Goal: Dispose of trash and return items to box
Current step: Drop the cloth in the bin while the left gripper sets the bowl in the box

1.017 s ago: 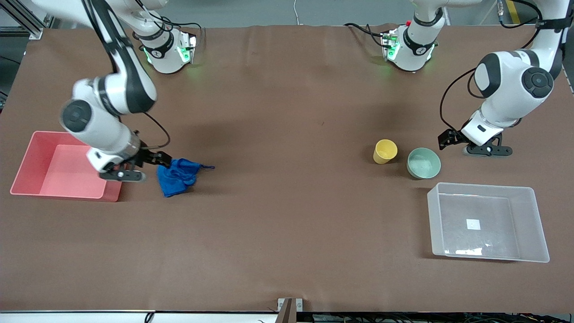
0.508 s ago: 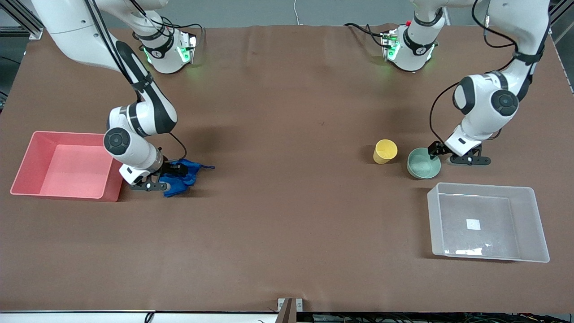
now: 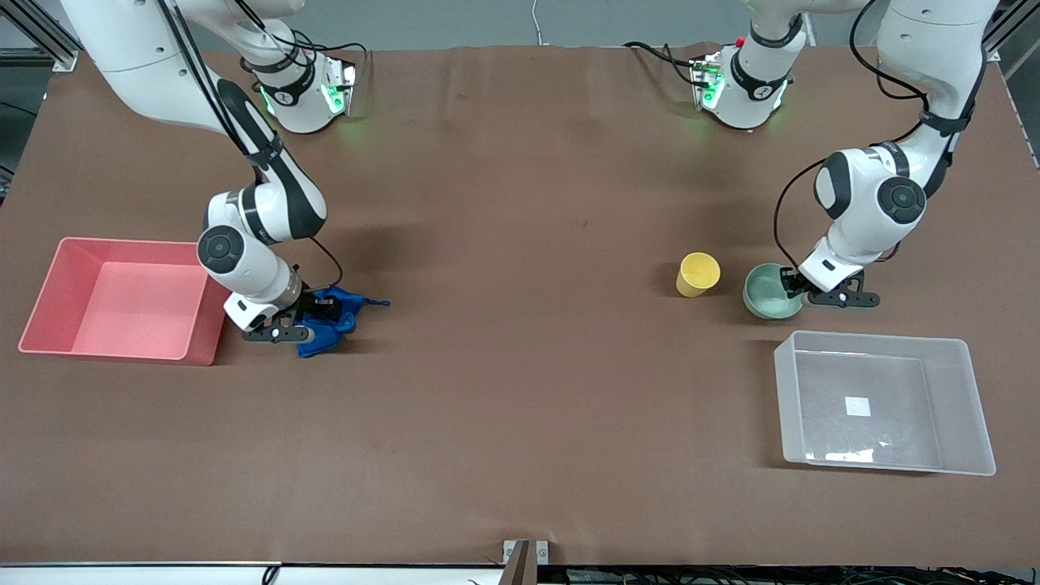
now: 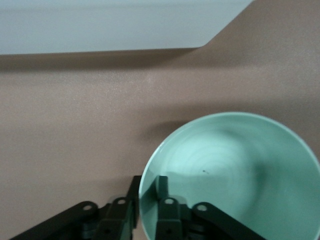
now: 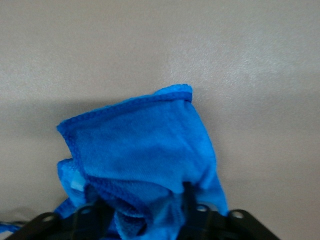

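Note:
My left gripper is going to set the mint-green bowl down by the white label inside the clear bin (image 3: 844, 392).
The blue rag (image 3: 340, 313) lies crumpled on the table next to the pink bin. My right gripper (image 3: 318, 314) is down on it, fingers open with folds of the rag (image 5: 145, 145) between them; the gripper (image 5: 141, 194) shows low in the right wrist view. The mint-green bowl (image 3: 762, 294) stands beside the yellow cup (image 3: 698, 274). My left gripper (image 3: 788, 284) is shut on the bowl's rim, one finger inside and one outside; both the gripper (image 4: 148, 182) and the bowl (image 4: 235, 170) show in the left wrist view. The clear bin (image 3: 975, 410) stands empty, nearer the front camera than the bowl.
The pink bin (image 3: 50, 280) stands empty at the right arm's end of the table. A wall of the clear bin (image 4: 100, 25) shows in the left wrist view. The brown table surface (image 3: 520, 366) lies between the two groups.
My left gripper came down to the bowl and closed on its rim; the bowl shifted slightly. My right gripper moved off the pink bin's edge and down onto the rag.

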Available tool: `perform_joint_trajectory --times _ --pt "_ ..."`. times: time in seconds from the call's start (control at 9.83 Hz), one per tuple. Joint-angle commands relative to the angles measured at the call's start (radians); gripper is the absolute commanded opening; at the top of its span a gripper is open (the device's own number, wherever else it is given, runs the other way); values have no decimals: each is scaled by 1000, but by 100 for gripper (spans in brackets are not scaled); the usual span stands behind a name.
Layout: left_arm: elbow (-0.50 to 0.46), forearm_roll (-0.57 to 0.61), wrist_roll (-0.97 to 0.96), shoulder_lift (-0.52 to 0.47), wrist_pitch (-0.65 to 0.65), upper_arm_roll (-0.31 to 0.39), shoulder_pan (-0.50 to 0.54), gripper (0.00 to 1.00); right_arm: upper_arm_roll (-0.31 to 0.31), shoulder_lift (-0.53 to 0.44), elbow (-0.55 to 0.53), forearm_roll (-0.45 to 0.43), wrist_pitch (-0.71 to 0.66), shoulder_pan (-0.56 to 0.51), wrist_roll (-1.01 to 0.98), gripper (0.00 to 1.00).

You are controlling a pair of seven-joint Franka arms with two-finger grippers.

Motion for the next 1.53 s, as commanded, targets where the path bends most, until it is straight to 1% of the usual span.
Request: perform_joint_trajectory --times 0.0,0.1,0.2,0.31,0.41,0.51,0.61,0.71,0.81,0.92,1.02,1.12,1.22,1.32,1.42 --pt "-25 1 5 -85 -50 -1 -1 0 3 -12 4 -13 -6 -3 4 1" --pt "-17 1 8 -177 -193 0 -1 0 5 -15 51 -11 -108 0 10 1" --pt "-1 1 11 -268 -316 0 -1 0 6 -31 126 -10 -270 2 28 1" --pt "57 1 11 -311 -420 0 -2 0 6 -52 216 -8 -441 2 40 1" --pt "164 1 13 -302 -523 2 -1 0 6 -73 305 -2 -589 -3 42 1" --pt "291 -1 34 -238 -574 22 1 0 5 -113 376 -1 -709 -15 39 1" --pt "417 -8 72 -147 -590 52 -1 0 0 -148 460 1 -835 -37 28 1" --pt "540 -66 121 -39 -588 68 1 0 -9 -178 522 -1 -928 -67 13 1" --pt "688 -137 167 79 -590 91 1 0 -44 -220 521 -14 -942 -90 -57 1" --pt "793 -165 191 175 -590 105 1 0 -131 -231 501 -16 -939 -100 -197 1" --pt "859 -180 221 254 -590 120 2 0 -226 -227 493 -20 -917 -101 -326 1" --pt "874 -241 291 311 -585 146 15 0 -294 -221 458 -20 -872 -103 -417 1" --pt "888 -354 356 360 -578 166 18 0 -338 -216 368 -20 -754 -116 -485 1" --pt "917 -416 396 406 -575 184 16 0 -356 -209 264 -19 -597 -130 -531 1" --pt "920 -429 421 437 -572 188 19 0 -360 -172 193 -17 -477 -143 -542 1"
